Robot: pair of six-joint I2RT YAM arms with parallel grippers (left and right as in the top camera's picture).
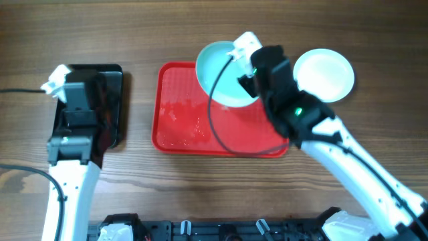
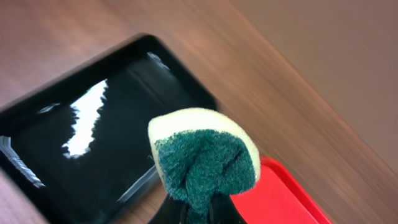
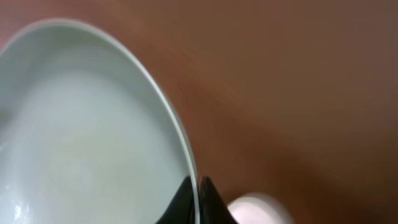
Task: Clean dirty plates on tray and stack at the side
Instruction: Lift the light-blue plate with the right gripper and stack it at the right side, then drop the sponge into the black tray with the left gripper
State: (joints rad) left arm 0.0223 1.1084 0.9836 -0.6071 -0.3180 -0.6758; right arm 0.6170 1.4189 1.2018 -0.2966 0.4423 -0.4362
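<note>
Next, I set the pale turquoise plate on the other pale plate (image 1: 324, 75) beside the red tray with my right gripper.
The red tray (image 1: 194, 127) lies in the middle of the table; its corner also shows in the left wrist view (image 2: 283, 199). My right gripper (image 1: 249, 75) is shut on the rim of a pale turquoise plate (image 1: 221, 70) and holds it tilted over the middle of the tray's far edge. The right wrist view shows the fingers (image 3: 196, 186) pinching that plate's rim (image 3: 81, 137). Another pale plate (image 1: 324, 72) rests on the table right of the tray. A third plate is not in view. My left gripper (image 2: 199, 208) is shut on a yellow and green sponge (image 2: 205, 158) above the black tray.
A smaller glossy black tray (image 1: 110, 100) lies left of the red tray, under my left arm, and shows in the left wrist view (image 2: 62, 143). A black cable (image 1: 212, 114) hangs from my right arm across the red tray. The table is brown wood.
</note>
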